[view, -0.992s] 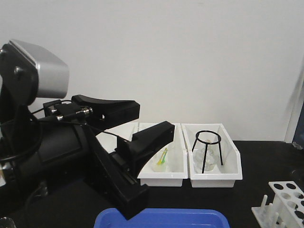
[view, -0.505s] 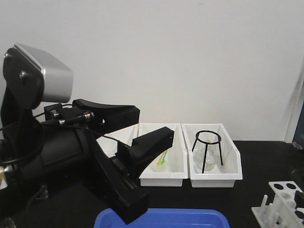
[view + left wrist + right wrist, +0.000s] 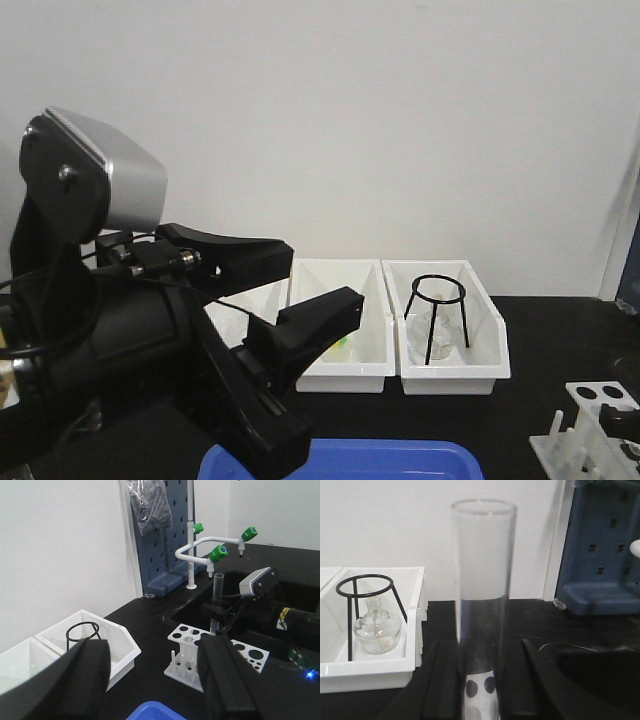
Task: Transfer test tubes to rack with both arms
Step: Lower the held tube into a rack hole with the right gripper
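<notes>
I should use my right gripper to let the test tube go in the white rack's near holes (image 3: 631, 447), in the row that is beside the pegs.
My right gripper (image 3: 482, 682) is shut on a clear glass test tube (image 3: 482, 580) and holds it upright. The white rack (image 3: 480, 692) shows through the tube's lower end, below it. In the left wrist view the right gripper (image 3: 220, 619) holds the tube (image 3: 218, 592) just above the far side of the rack (image 3: 192, 647). My left gripper (image 3: 152, 680) is open and empty, with the rack between and beyond its fingers. In the front view the left gripper (image 3: 320, 275) hangs open at the left, and the rack (image 3: 590, 420) stands at the bottom right.
White bins (image 3: 345, 372) stand in a row at the back; the right one (image 3: 455, 375) holds a black ring tripod (image 3: 438, 295) over a glass flask. A blue tray (image 3: 340, 462) lies at the front. A sink, green-handled taps (image 3: 217, 554) and a blue pegboard (image 3: 160, 555) lie behind the rack.
The left arm's silver housing has moved a little right and down, and its open fingers have dipped slightly. A dark shape now covers part of the rack at the right edge.
</notes>
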{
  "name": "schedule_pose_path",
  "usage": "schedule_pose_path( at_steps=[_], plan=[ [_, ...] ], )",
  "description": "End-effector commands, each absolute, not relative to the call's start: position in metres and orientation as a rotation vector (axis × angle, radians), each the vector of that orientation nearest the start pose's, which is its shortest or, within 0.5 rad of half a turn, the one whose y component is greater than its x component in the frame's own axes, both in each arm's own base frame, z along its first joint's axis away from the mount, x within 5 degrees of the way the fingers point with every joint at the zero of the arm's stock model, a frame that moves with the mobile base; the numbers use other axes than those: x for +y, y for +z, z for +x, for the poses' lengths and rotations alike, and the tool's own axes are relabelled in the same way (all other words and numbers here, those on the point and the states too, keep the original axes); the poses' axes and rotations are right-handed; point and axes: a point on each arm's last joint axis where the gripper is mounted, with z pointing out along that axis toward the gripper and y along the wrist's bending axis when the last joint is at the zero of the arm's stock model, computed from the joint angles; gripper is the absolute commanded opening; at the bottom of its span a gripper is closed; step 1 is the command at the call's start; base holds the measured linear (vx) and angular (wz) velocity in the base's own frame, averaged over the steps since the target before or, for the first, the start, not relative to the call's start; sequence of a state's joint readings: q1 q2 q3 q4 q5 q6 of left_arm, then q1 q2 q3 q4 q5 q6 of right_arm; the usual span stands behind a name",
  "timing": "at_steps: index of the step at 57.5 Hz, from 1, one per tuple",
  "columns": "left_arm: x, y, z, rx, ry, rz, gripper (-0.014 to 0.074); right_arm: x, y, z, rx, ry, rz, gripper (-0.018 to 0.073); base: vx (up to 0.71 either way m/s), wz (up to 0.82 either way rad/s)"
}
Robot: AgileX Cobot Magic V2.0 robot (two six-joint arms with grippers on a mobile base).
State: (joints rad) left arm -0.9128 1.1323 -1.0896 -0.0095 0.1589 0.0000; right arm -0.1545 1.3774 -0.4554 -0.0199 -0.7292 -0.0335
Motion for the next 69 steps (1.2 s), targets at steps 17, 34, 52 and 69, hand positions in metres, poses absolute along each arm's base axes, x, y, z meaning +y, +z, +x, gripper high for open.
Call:
schedule_pose_path(
  at_steps=[17, 34, 52, 69],
  plan=[
    [-0.195, 0.444, 0.15, 1.43, -0.729, 0.695, 0.0498, -0.049, 0.235, 0.267, 1.535, -0.162, 0.105, -0.0006, 0.0, 0.0],
    [-0.195, 0.443, 0.15, 1.444, -0.725, 0.702, 0.0498, -0.053, 0.224, 0.272, 1.547, -0.104, 0.151, -0.0006, 0.0, 0.0],
    [-0.195, 0.442, 0.15, 1.453, -0.722, 0.706, 0.0498, -0.054, 0.197, 0.279, 1.644, -0.097, 0.161, -0.0006, 0.0, 0.0],
    [-0.195, 0.441, 0.15, 1.459, -0.722, 0.709, 0.0498, -0.05, 0.178, 0.284, 1.717, -0.076, 0.095, -0.0006, 0.0, 0.0]
  ],
)
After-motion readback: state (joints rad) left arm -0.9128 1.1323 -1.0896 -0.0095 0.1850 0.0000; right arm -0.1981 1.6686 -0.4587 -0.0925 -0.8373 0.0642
